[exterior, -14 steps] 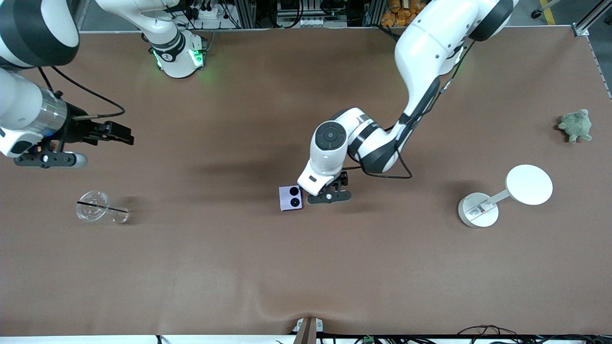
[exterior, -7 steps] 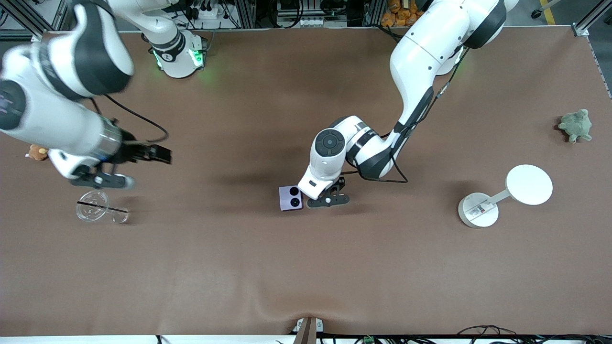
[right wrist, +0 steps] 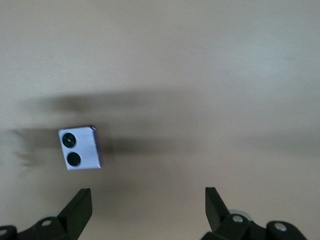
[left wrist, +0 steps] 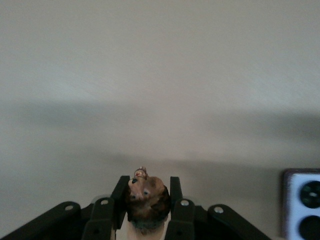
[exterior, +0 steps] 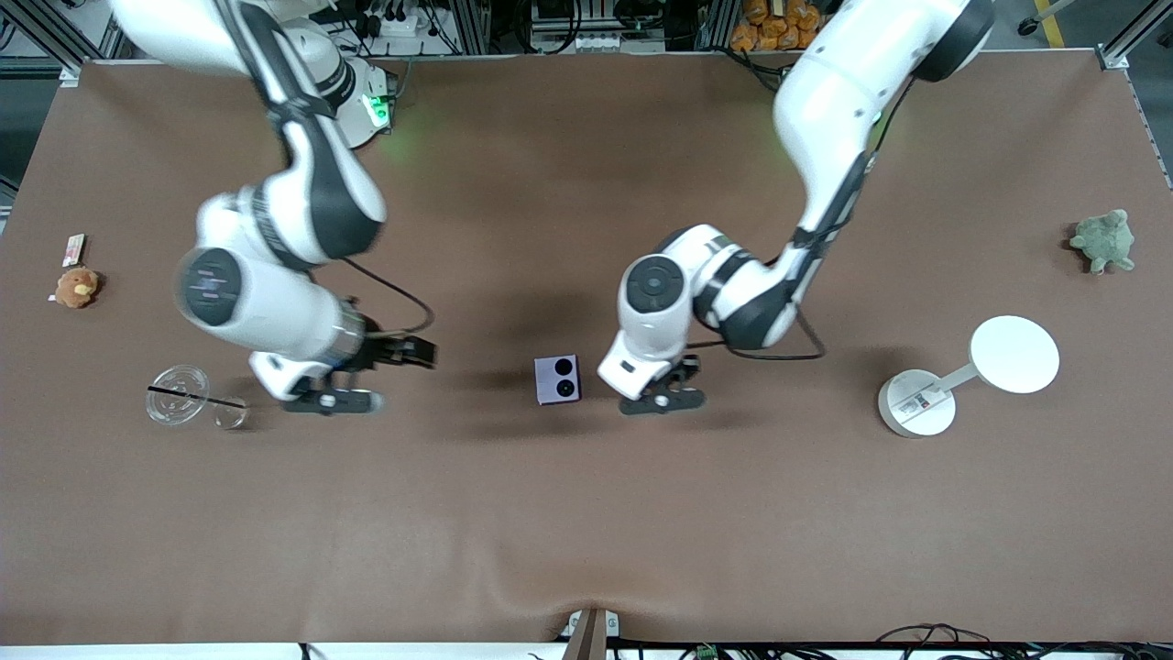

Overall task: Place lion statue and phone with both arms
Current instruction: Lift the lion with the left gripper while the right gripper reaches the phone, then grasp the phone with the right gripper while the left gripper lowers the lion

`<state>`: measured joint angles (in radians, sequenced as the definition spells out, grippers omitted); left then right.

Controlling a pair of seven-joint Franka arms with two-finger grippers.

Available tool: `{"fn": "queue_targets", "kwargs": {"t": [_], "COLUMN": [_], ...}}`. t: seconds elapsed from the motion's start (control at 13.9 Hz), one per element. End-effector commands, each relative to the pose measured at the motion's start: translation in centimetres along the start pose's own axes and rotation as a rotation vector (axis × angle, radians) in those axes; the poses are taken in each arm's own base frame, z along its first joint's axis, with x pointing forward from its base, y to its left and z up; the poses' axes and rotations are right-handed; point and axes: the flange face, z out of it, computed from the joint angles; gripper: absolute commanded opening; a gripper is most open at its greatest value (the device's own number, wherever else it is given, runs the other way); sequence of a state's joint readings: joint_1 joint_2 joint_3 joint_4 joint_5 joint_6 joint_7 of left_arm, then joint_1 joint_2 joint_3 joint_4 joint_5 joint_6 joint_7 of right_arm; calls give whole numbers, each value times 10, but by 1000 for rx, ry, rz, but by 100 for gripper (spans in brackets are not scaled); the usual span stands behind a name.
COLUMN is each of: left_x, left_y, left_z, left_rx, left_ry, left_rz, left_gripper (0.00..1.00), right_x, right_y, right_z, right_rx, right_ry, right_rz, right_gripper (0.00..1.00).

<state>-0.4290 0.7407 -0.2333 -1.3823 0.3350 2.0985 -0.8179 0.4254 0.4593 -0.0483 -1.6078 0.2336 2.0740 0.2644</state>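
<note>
Next, my left gripper lets go of the lion statue on the table [exterior: 860, 390] beside the base of the white lamp stand, facing the phone's side.
The phone [exterior: 557, 379], pale lavender with two black camera circles, lies flat on the brown table [exterior: 586, 513] near the middle. It also shows in the left wrist view [left wrist: 302, 205] and the right wrist view [right wrist: 80, 148]. My left gripper [exterior: 662, 400] is low over the table beside the phone, toward the left arm's end. It is shut on the lion statue [left wrist: 146, 200], whose brown head shows between the fingers; the left gripper [left wrist: 146, 187] is otherwise hidden under the wrist in the front view. My right gripper [exterior: 330, 401] is open and empty [right wrist: 147, 200], over the table between the phone and a cup.
A clear plastic cup with a straw [exterior: 188, 399] lies toward the right arm's end. A round brown plush toy [exterior: 75, 287] and a small card [exterior: 73, 247] sit by that table edge. A white lamp stand [exterior: 962, 376] and a green plush turtle [exterior: 1104, 240] are toward the left arm's end.
My right arm has swung from the right arm's end of the table in toward the phone. My left gripper has drawn a little away from the phone. The phone has not moved.
</note>
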Motion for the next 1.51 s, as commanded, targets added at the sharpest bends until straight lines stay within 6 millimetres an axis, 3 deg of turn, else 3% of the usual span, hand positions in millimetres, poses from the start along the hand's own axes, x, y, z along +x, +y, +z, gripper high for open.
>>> {"fn": "queue_targets", "kwargs": {"t": [0.0, 0.14, 0.22, 0.43, 0.57, 0.86, 1.44], "left_x": [20, 35, 44, 69, 70, 68, 58], "left_y": [-67, -119, -145, -231, -276, -305, -318], "left_z": [-37, -39, -37, -25, -5, 32, 87], "left_rx": [36, 10, -14, -109, -143, -142, -78], "left_ry": [-6, -35, -52, -84, -96, -70, -44], "left_rz": [73, 134, 160, 258, 292, 303, 301], "left_gripper": [0, 0, 0, 0, 0, 0, 0], "right_x": [7, 0, -3, -13, -15, -24, -27], "right_y": [-55, -100, -112, -133, -134, -139, -138], "right_z": [54, 93, 109, 146, 160, 187, 212], "right_rx": [-3, -12, -8, -3, -8, -19, -21], "right_ry": [27, 44, 68, 110, 110, 103, 117], "right_rz": [-67, -139, -156, -189, -183, -133, -127], "right_gripper": [100, 100, 100, 100, 100, 100, 100]}}
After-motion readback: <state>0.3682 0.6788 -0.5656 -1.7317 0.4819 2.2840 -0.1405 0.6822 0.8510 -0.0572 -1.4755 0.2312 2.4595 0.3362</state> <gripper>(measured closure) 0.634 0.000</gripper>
